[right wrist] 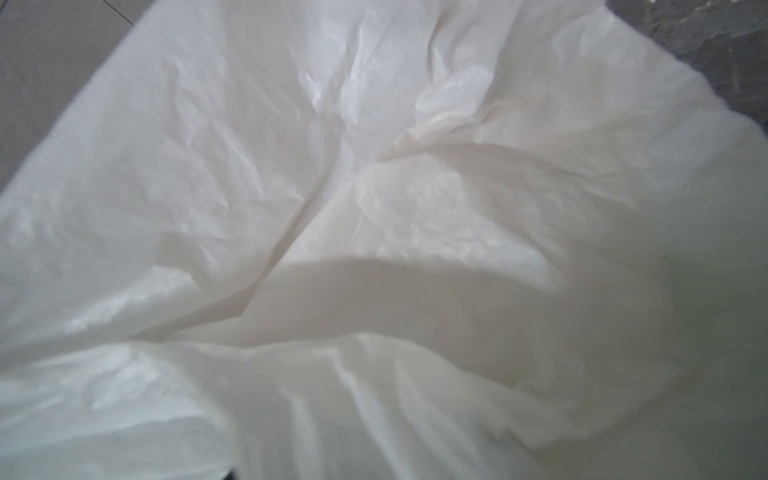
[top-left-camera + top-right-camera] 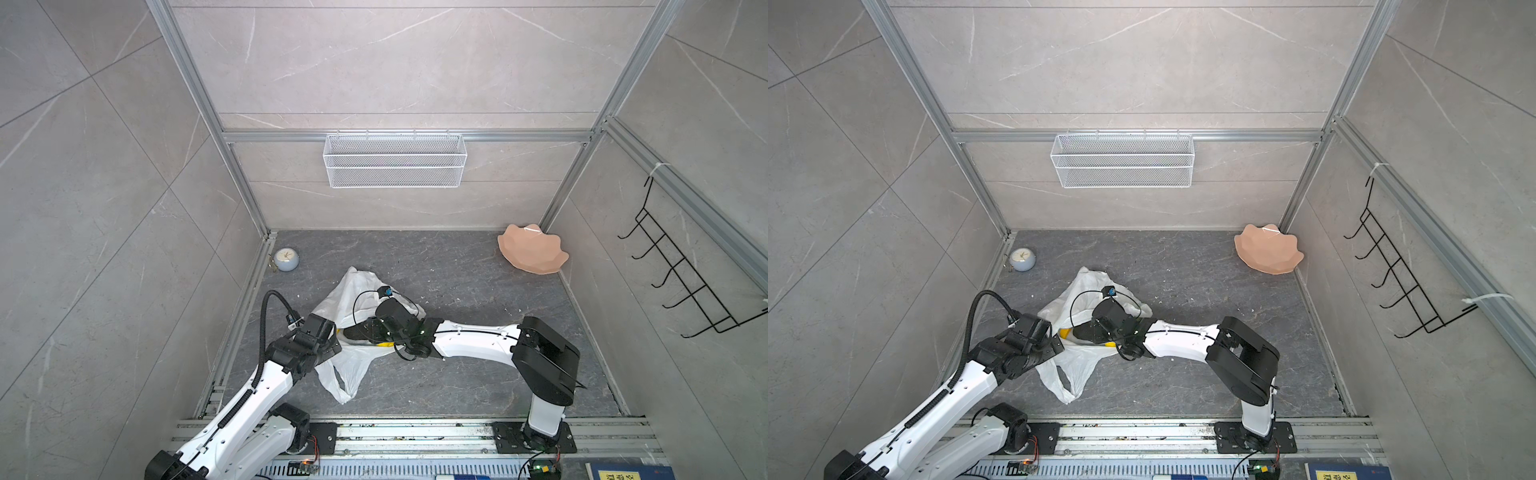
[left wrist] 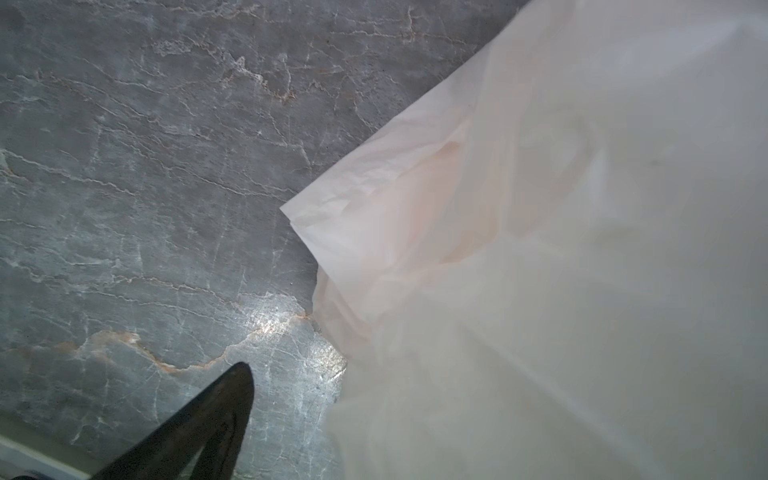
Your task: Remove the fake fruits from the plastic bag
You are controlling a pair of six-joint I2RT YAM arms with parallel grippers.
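One finger of the left gripper is over the floor past the bag's edge, so the robot should grab the film nearer the bag's opening point(image 2: 1067, 318) and pull the opening wide.
The white plastic bag point(image 2: 353, 291) point(image 2: 1084, 286) lies crumpled in the middle of the dark floor, its loop handles trailing toward the front. Yellow bits of a fake fruit point(image 2: 385, 344) point(image 2: 1064, 333) peek out at the bag's mouth; the other fruits are hidden. My right gripper point(image 2: 359, 332) reaches across into the mouth, and bag film point(image 1: 374, 208) fills the right wrist view and hides its fingers. My left gripper point(image 2: 332, 347) hovers at the bag's left edge. In the left wrist view one finger point(image 3: 224, 415) stands far out over bare floor, apart from the bag point(image 3: 540, 249), which hides the other finger.
A pink scalloped plate point(image 2: 532, 253) leans in the back right corner. A small round clock point(image 2: 286, 258) sits at the back left. A white wire basket point(image 2: 395, 160) hangs on the back wall, and a black hook rack point(image 2: 685, 270) on the right wall.
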